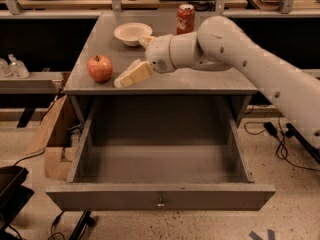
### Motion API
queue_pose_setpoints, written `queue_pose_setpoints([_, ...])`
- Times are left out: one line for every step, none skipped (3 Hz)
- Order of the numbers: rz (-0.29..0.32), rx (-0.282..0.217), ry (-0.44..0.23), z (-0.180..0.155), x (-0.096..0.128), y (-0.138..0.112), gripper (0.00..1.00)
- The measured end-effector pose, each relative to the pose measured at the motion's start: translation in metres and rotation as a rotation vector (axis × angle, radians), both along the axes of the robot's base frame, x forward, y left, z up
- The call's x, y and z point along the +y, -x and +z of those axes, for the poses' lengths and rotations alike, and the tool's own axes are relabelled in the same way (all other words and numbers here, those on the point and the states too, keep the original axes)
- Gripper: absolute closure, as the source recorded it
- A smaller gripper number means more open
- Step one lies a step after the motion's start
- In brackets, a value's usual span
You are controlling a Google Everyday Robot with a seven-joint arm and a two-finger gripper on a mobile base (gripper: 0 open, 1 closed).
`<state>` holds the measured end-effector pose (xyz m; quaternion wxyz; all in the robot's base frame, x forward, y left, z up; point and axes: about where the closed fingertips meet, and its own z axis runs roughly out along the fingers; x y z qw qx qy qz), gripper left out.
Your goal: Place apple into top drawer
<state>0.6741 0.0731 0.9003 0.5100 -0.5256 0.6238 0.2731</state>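
Observation:
My gripper needs to next move to the red apple's side (108, 69) that faces my white arm and close its fingers there.
The red apple (100, 68) with yellowish patches sits on the grey cabinet top (210, 79) near its front left corner. My gripper (133, 61) hovers just right of the apple, a small gap apart, with its cream fingers (131, 75) spread open and empty. One finger points toward the apple, the other lies back near the bowl. The top drawer (160, 197) is pulled fully out below the cabinet top, and its grey inside is bare. My white arm reaches in from the right.
A white bowl (132, 33) and a red soda can (185, 18) stand at the back of the cabinet top. A cardboard box (47, 136) sits on the floor left of the drawer. Cables (272, 131) lie on the floor at right.

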Motion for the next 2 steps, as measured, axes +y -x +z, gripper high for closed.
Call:
queue_pose_setpoints([0.074,-0.005,-0.056,-0.011,0.049,-0.023,0.00])
queue_pose_setpoints([0.113,0.013,-0.075,-0.020,0.076,-0.028,0.00])
